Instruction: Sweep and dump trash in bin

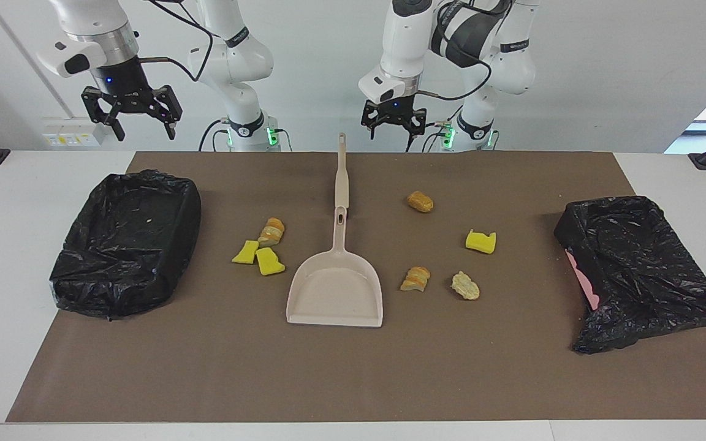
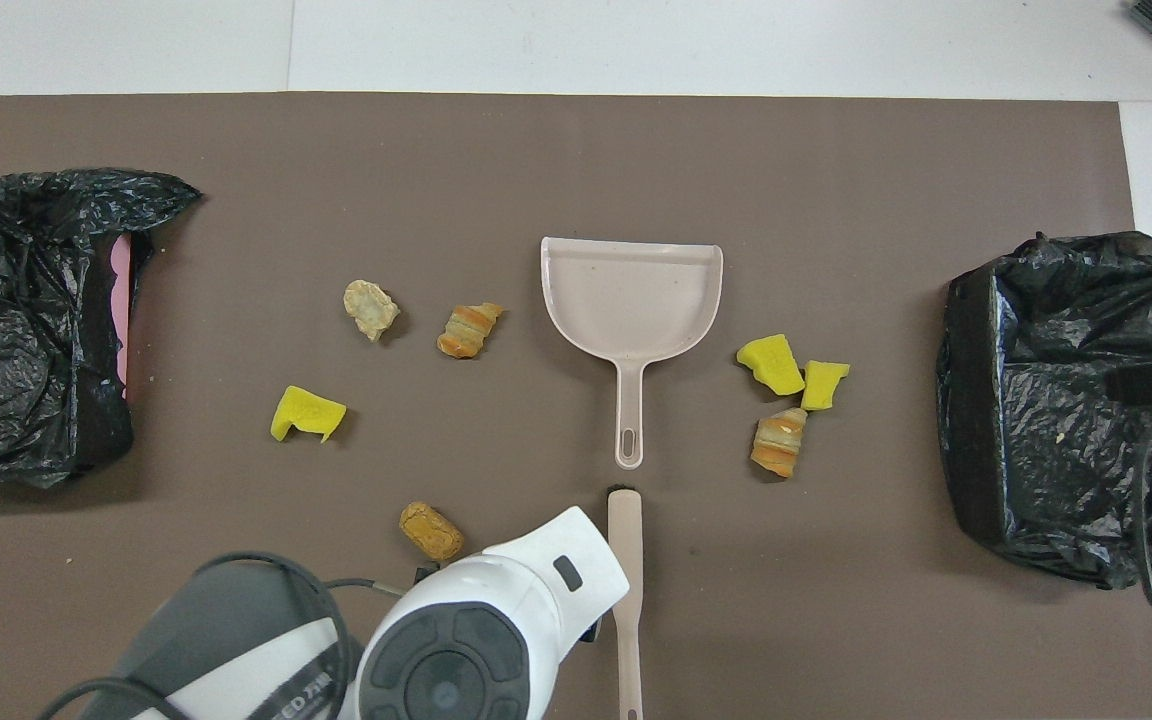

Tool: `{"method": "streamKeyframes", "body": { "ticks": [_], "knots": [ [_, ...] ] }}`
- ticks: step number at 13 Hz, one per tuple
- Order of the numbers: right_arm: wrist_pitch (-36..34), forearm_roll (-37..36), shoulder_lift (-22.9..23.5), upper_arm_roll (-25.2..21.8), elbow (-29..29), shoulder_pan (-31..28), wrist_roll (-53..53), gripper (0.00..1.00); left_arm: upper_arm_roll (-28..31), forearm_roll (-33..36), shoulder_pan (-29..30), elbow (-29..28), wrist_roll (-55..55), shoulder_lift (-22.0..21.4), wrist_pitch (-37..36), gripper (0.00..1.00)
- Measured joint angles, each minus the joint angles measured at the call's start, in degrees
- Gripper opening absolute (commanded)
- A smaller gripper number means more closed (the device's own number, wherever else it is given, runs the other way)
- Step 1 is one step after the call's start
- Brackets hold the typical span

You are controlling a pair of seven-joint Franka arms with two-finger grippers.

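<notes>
The brush is next for my left gripper, which should go to it and close on the thin part of its handle (image 2: 629, 692), nearer to the robots than its wide end.
Several scraps of trash lie on the brown mat on both sides of the beige dustpan (image 1: 336, 288). Two yellow sponge chunks (image 1: 257, 256) and a bread piece (image 1: 271, 231) lie toward the right arm's end. A bread piece (image 1: 420, 201), a yellow chunk (image 1: 480, 241), another bread piece (image 1: 415, 278) and a pale scrap (image 1: 465, 285) lie toward the left arm's end. The brush (image 1: 341, 177) lies in line with the dustpan's handle, nearer to the robots. My left gripper (image 1: 393, 124) hangs open and empty beside the brush's handle end. My right gripper (image 1: 131, 121) waits open and empty, raised over the bin (image 1: 126, 242).
Each end of the mat has a bin lined with a black bag: one at the right arm's end (image 2: 1066, 400), and one at the left arm's end (image 1: 635, 269) with a pink wall showing. In the overhead view the left arm's white wrist (image 2: 476, 640) covers its gripper.
</notes>
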Motion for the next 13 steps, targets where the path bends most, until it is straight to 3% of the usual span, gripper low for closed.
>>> {"method": "streamKeyframes", "body": {
  "ticks": [7,13],
  "knots": [
    [0.00,0.00,-0.04,-0.01,-0.09,0.00,0.00,1.00,-0.09,-0.04,-12.10,-6.09,-15.70,9.47,16.79,1.00],
    [0.00,0.00,-0.07,-0.01,-0.15,0.00,0.00,1.00,-0.01,-0.31,-15.40,-6.98,-19.97,12.64,19.23,1.00]
  ]
}}
